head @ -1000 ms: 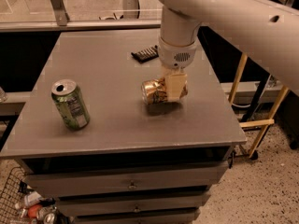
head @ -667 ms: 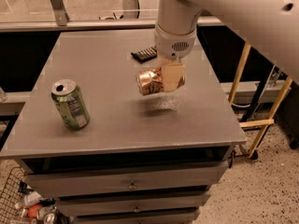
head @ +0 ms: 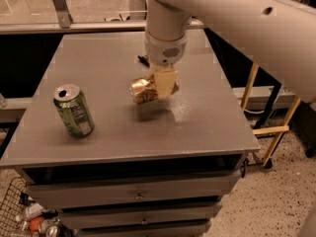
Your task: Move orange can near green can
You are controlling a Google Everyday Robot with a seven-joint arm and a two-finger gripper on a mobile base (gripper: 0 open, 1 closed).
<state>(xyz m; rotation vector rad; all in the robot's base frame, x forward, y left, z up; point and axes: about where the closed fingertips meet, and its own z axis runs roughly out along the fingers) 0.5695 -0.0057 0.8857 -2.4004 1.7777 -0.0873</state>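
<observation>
Next, I let go of the orange can with my gripper on the bare table (head: 104, 98), right up against the green can, toward the middle of the table.
The orange can (head: 142, 90) is a dented orange-gold can, held on its side above the middle of the grey table (head: 113, 132). My gripper (head: 163, 85) is shut on it, coming down from the white arm overhead. The green can (head: 74, 110) stands upright near the table's left front, with a silver top and a white label panel. It is well to the left of the held can, with bare table between them.
A small dark object (head: 142, 59) lies on the table behind the gripper, mostly hidden by the arm. Drawers (head: 138, 195) run below the table front. A wire basket with bottles (head: 29, 218) sits on the floor at the lower left. Yellow wooden legs (head: 269, 127) stand to the right.
The gripper has lifted the orange can off the table and carried it to the left, toward the green can. The green can has not moved.
</observation>
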